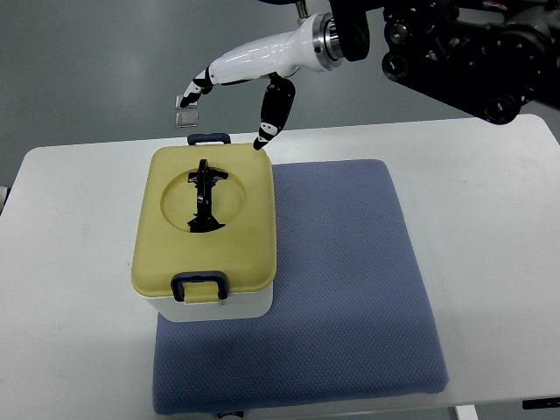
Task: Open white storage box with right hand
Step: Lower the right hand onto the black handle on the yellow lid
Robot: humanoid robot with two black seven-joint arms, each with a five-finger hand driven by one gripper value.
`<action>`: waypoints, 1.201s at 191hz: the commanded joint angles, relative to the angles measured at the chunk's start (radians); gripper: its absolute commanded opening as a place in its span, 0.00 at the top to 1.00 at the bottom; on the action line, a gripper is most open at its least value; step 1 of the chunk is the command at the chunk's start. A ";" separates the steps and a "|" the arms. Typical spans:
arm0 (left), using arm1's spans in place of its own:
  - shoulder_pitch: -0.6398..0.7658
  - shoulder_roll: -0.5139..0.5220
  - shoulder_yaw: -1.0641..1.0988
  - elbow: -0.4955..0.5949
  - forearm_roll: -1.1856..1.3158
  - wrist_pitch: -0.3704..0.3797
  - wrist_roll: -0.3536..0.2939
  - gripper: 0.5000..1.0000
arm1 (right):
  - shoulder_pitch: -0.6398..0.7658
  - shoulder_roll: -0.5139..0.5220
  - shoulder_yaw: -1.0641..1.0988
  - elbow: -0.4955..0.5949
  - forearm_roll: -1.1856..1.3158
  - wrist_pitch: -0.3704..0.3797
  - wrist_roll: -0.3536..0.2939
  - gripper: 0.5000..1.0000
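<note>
Next, I grip the middle of the black folding handle (205,196) on the storage box's yellow lid with my right gripper.
A white storage box (223,308) with a yellow lid (207,223) stands on the left part of a blue mat (350,280). The lid has a black folding handle (204,197) in a round recess and dark blue latches at the front (199,286) and the back (209,138). My right hand (232,101) comes in from the upper right and hovers above the box's far right corner. Its fingers are spread and hold nothing. One fingertip (262,140) points down close to the lid's back right corner. The lid is closed.
The mat lies on a white table (490,219). The table's far edge runs just behind the box. The black arm (455,44) fills the upper right. The grey floor (87,70) shows beyond the table.
</note>
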 commanded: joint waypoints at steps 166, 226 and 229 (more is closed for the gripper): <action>0.000 0.000 0.000 0.001 0.000 0.000 0.001 0.00 | -0.147 0.124 -0.003 0.003 -0.008 -0.189 0.029 0.17; 0.000 0.000 0.000 0.001 0.000 -0.001 0.001 0.00 | -0.166 0.128 -0.017 0.003 -0.008 -0.221 0.030 0.35; 0.000 0.000 0.000 0.001 0.000 0.000 0.001 0.00 | -0.167 0.128 -0.017 0.003 -0.008 -0.223 0.030 0.35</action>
